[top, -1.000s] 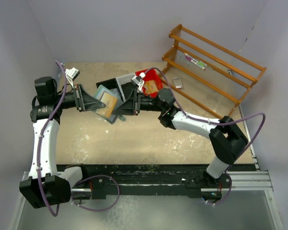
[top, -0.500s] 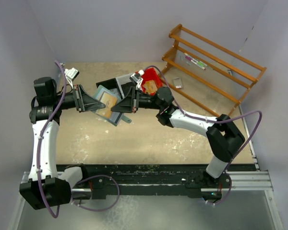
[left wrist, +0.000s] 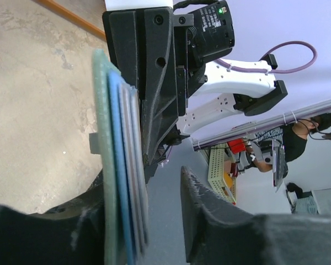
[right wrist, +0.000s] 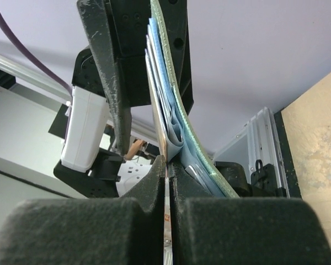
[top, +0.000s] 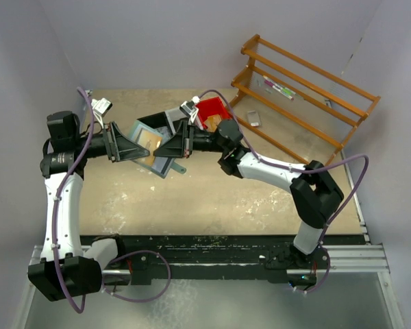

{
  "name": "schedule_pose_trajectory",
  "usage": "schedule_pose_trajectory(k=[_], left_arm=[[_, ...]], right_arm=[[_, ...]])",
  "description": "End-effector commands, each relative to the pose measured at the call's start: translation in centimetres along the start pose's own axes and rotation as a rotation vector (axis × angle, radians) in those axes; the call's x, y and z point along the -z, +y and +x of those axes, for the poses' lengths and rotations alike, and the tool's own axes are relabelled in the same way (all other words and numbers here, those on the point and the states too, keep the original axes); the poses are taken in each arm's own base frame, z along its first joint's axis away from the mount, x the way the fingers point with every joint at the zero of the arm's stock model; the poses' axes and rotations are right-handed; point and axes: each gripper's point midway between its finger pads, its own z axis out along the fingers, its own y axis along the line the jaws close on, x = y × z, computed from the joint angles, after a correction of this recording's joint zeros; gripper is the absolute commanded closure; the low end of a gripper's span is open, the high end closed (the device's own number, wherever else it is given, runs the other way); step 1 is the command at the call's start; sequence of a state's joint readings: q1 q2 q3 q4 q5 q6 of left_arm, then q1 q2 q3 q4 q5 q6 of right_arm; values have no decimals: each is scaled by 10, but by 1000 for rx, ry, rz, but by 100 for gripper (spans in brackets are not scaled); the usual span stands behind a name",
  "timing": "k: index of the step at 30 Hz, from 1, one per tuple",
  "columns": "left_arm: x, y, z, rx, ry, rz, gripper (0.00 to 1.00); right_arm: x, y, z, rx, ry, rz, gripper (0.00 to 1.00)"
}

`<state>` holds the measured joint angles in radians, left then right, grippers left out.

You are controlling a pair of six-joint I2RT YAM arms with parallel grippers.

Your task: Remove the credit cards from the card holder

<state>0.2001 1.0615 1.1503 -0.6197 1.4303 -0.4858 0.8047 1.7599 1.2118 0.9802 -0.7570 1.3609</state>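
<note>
The card holder leans loose in the robot's open left gripper, so that gripper should clamp it there before the right gripper opens and takes hold again of the credit card's edge (right wrist: 163,148).
The card holder (top: 157,159) hangs in the air over the table's back left, between my two grippers. In the left wrist view it stands edge-on, a pale green cover (left wrist: 103,165) with blue and clear pages beside it. My left gripper (left wrist: 154,212) is open; the holder leans against one finger, with a gap to the other finger. My right gripper (right wrist: 166,165) is shut on the thin tan edge of a credit card (right wrist: 164,144) sticking out of the pages. From above, a tan credit card (top: 148,140) shows between the left gripper (top: 138,147) and the right gripper (top: 166,147).
A dark bin (top: 157,123) and a red bin (top: 214,112) stand just behind the grippers. At the back right a wooden rack (top: 308,92) leans by the wall, with a small silver device (top: 253,119) on the table before it.
The right gripper has closed onto the card's edge and shifted slightly left. The left gripper has opened its jaws around the card holder.
</note>
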Motion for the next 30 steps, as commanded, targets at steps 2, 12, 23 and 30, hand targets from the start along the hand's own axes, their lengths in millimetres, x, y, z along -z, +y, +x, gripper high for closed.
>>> schedule_pose_trajectory(k=[2, 12, 23, 30], left_arm=[[3, -23, 4, -74, 24, 60, 65], [2, -22, 1, -72, 26, 59, 80], [3, -25, -1, -80, 19, 53, 77], [3, -27, -2, -92, 15, 50, 80]], right_arm=[[-11, 16, -2, 75, 51, -37, 100], [5, 13, 6, 106, 91, -21, 100], [11, 15, 7, 86, 48, -45, 100], [18, 10, 2, 55, -22, -16, 89]])
